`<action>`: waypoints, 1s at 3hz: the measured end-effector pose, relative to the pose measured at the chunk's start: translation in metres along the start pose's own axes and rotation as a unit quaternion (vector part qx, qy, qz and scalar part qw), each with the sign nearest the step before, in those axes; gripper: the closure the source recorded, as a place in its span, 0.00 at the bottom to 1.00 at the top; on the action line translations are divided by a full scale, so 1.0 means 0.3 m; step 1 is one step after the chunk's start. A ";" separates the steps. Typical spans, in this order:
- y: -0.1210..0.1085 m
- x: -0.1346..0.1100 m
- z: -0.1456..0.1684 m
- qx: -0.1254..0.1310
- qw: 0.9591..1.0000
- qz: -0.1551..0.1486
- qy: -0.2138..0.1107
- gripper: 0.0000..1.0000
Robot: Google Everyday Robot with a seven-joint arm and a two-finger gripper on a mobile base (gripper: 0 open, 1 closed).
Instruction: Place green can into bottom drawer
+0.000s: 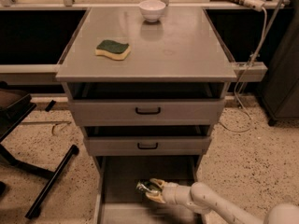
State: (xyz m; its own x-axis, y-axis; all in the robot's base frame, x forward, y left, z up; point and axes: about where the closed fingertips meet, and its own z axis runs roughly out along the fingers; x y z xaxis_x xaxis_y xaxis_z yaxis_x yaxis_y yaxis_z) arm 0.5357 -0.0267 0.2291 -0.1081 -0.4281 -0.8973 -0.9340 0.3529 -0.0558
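The robot's gripper needs to release the green can, now just above the open bottom drawer's floor, on the middle of the open bottom drawer's dark bottom (147, 198).
The green can (145, 186) shows only as a small shiny silver and dark end, lying sideways just above the floor of the open bottom drawer (121, 178). My gripper (152, 190), with yellowish fingers, reaches in from the lower right on a white arm and is shut on the can inside the drawer, about mid-depth. Whether the can touches the drawer floor I cannot tell. The drawer's front part is cut off by the frame's lower edge.
The two upper drawers (147, 110) with black handles are slightly open above my arm. A green-topped yellow sponge (112, 49) and a white bowl (152, 10) sit on the cabinet top. A black chair base (42, 171) stands at the left; cables hang at the right.
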 end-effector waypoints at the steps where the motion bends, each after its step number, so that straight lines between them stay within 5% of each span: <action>1: 0.039 0.115 0.061 -0.008 1.000 0.017 0.014 1.00; 3: 0.065 0.235 0.104 -0.001 0.996 0.010 0.093 1.00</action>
State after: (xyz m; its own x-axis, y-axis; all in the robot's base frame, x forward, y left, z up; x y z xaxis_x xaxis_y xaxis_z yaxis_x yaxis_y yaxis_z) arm 0.5204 -0.0242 0.1510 -0.1885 -0.5681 -0.8011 -0.9317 0.3614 -0.0370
